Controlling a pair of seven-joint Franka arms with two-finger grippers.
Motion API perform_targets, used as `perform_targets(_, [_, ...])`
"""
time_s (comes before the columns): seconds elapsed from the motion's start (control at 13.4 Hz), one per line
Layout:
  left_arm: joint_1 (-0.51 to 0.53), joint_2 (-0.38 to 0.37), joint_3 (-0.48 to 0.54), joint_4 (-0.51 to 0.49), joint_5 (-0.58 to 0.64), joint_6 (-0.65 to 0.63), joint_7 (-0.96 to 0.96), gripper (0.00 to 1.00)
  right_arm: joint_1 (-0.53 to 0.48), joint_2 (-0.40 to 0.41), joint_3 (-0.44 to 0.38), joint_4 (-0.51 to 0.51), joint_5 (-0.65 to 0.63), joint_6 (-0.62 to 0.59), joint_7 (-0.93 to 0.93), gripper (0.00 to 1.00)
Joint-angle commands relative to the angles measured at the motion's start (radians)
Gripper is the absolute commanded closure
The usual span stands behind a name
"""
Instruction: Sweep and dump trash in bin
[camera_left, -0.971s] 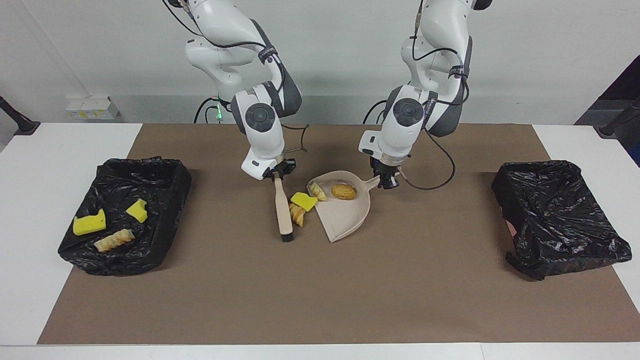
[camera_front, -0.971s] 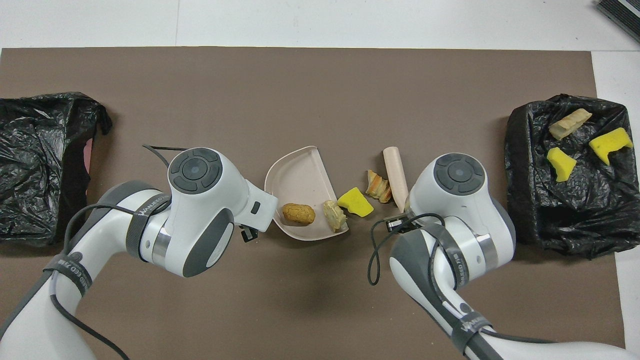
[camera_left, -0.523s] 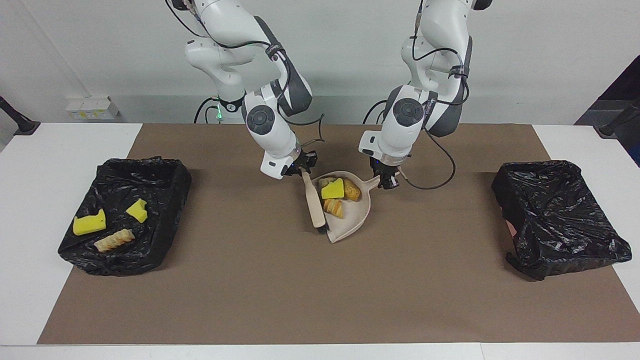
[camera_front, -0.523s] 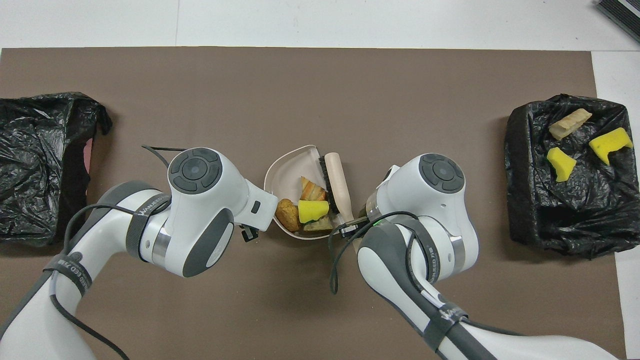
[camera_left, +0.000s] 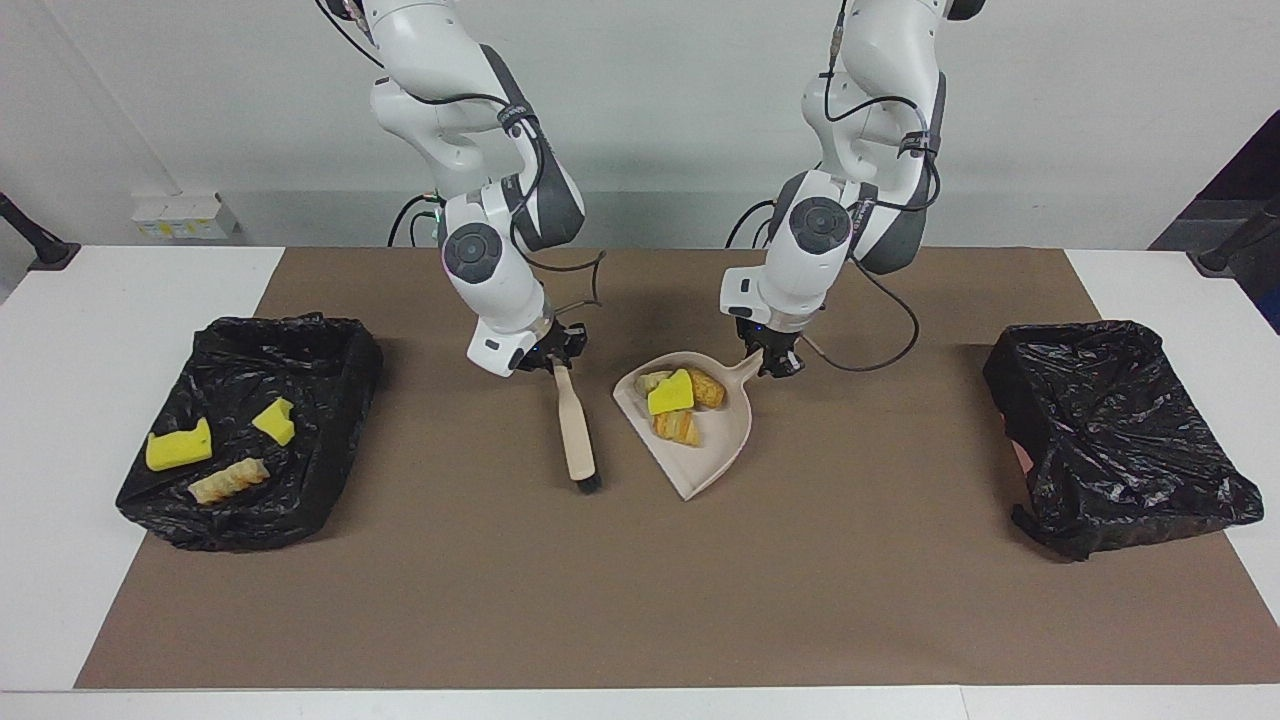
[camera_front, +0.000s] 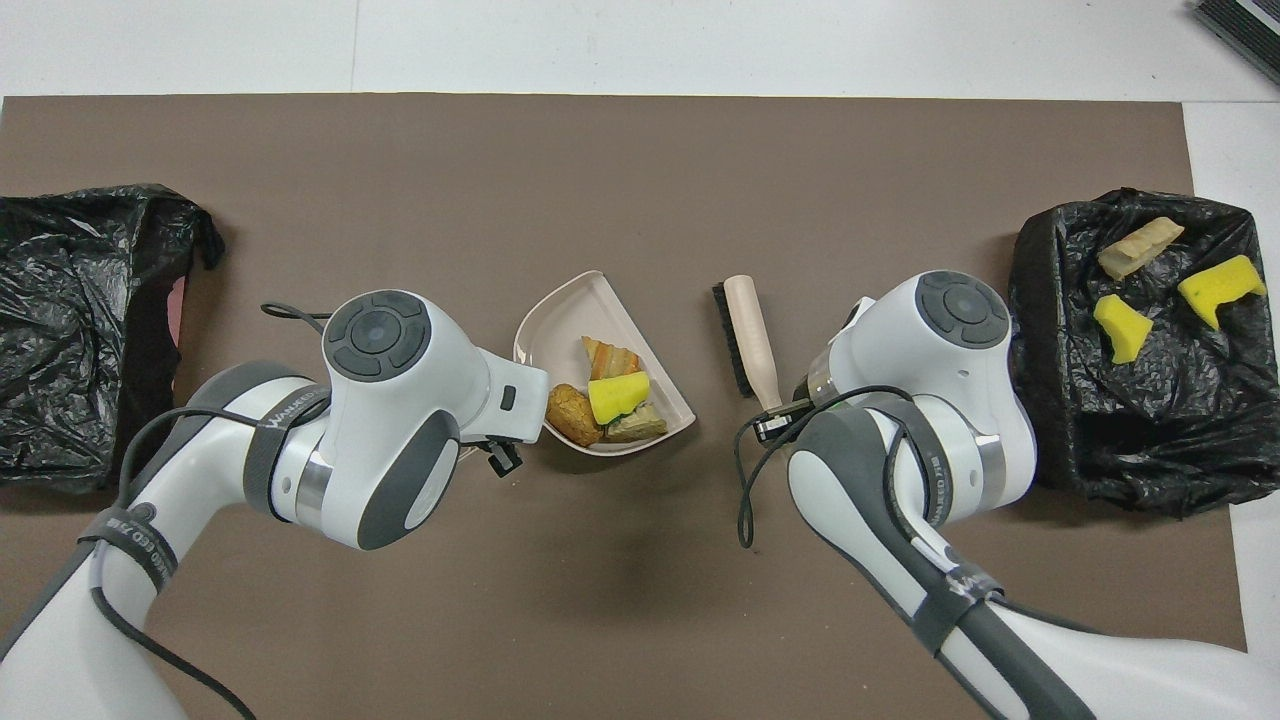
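Observation:
The robot's right gripper needs to put the beige brush down on the bare brown mat (camera_front: 615, 518) just in front of the dustpan.
My right gripper (camera_left: 553, 358) is shut on the handle of the beige brush (camera_left: 574, 430), which slants down to the brown mat beside the pan, bristles toward the pan. My left gripper (camera_left: 772, 362) is shut on the handle of the beige dustpan (camera_left: 716, 455). Several scraps of trash lie in the pan: a yellow sponge chunk (camera_left: 669, 393), a tan lump (camera_left: 707, 387) and an orange-streaked piece (camera_left: 678, 428). The overhead view shows the brush (camera_front: 750, 335), the pan (camera_front: 558, 322) and the sponge chunk (camera_front: 618, 397); both grippers' fingers show past the wrists there.
A black-bagged bin (camera_left: 352, 395) at the right arm's end holds two yellow sponge pieces (camera_left: 180, 447) and a tan piece (camera_left: 228, 481); it also shows in the overhead view (camera_front: 1050, 400). A second black-bagged bin (camera_left: 1110, 430) stands at the left arm's end.
The brush swept the sponge chunk and the orange-streaked piece into the pan, then drew back toward the right arm's end. The pan shifted slightly with the trash in it.

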Motion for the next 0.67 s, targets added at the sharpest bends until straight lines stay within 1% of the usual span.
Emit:
perform_targets(0.0, [0.048,-0.037,0.002,-0.012,-0.029,0.017,-0.049,1.0,-0.004,-0.056,0.01,0.022,-0.057,-0.089,0.127,1.0])
perform_targets(0.07, [0.06,-0.049,0.003,-0.007,-0.031,0.018,-0.052,1.0,0.011,-0.062,0.019,0.025,-0.108,-0.099,0.202,1.0])
perform_targets(0.15, [0.07,-0.073,0.003,-0.009,-0.035,0.008,-0.064,1.0,0.048,-0.067,0.019,0.025,-0.134,-0.102,0.273,1.0])
perform_targets(0.37, [0.131,-0.138,0.005,-0.009,-0.034,-0.008,-0.121,1.0,0.175,-0.102,0.017,0.017,-0.143,-0.126,0.459,1.0])
perform_targets(0.52, [0.207,-0.182,0.005,-0.009,-0.034,-0.019,-0.119,1.0,0.218,-0.121,0.023,0.008,-0.142,-0.128,0.488,1.0])
perform_targets(0.6, [0.25,-0.194,0.005,-0.006,-0.034,-0.05,-0.115,1.0,0.267,-0.124,0.023,0.008,-0.137,-0.129,0.502,1.0])
